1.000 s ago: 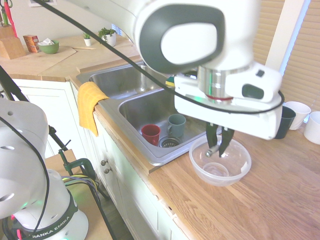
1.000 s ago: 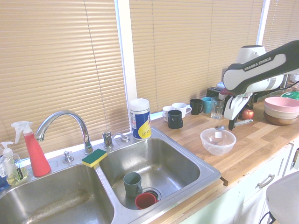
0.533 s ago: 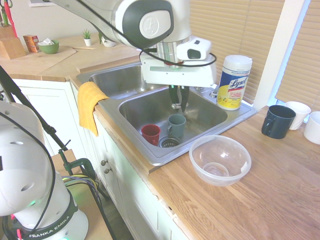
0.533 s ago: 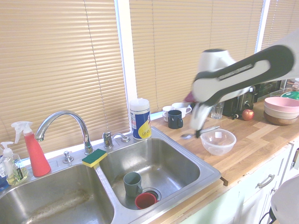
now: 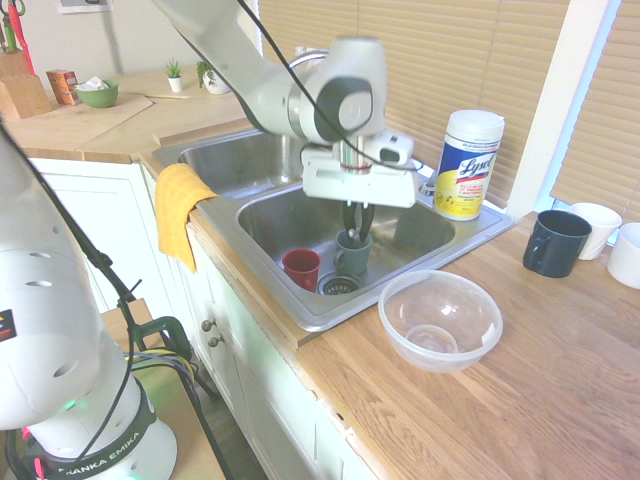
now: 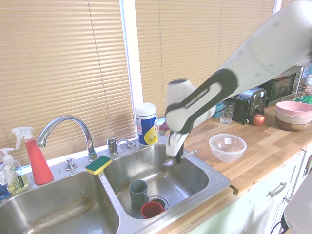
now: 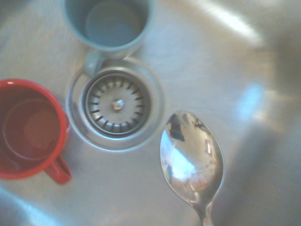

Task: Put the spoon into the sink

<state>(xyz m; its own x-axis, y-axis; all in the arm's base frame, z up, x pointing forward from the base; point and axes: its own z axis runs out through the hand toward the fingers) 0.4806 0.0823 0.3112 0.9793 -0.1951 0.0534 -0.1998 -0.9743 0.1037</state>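
The spoon, now held level above the basin floor, will be let go by my gripper on the bottom of the basin (image 6: pixel 172 193) (image 7: pixel 187 125) beside the drain strainer, across from the red cup.
My gripper (image 6: pixel 175 154) hangs over the right basin of the steel sink (image 6: pixel 197 176), shut on the spoon (image 6: pixel 170 161). The small silver spoon lies level in the fingers, above the basin floor. In the first exterior view the gripper's fingertips show in front of the rim of a grey-green mug (image 5: pixel 352 250). From the wrist, the spoon (image 7: pixel 192 157) shows its shiny bowl over the sink floor (image 7: pixel 221 66), beside the round drain strainer (image 7: pixel 117 104).
In the basin stand the grey-green mug (image 6: pixel 138 191) and a red cup (image 6: pixel 152 209). A clear bowl (image 5: pixel 440 320) sits on the wooden counter right of the sink. A wipes canister (image 5: pixel 468 150), yellow cloth (image 5: pixel 178 205), tap (image 6: pixel 68 127) and sponge (image 6: pixel 98 165) ring the sink.
The arm has swung from above the clear bowl to over the right basin and come down, carrying the spoon with it. The gripper stayed shut.
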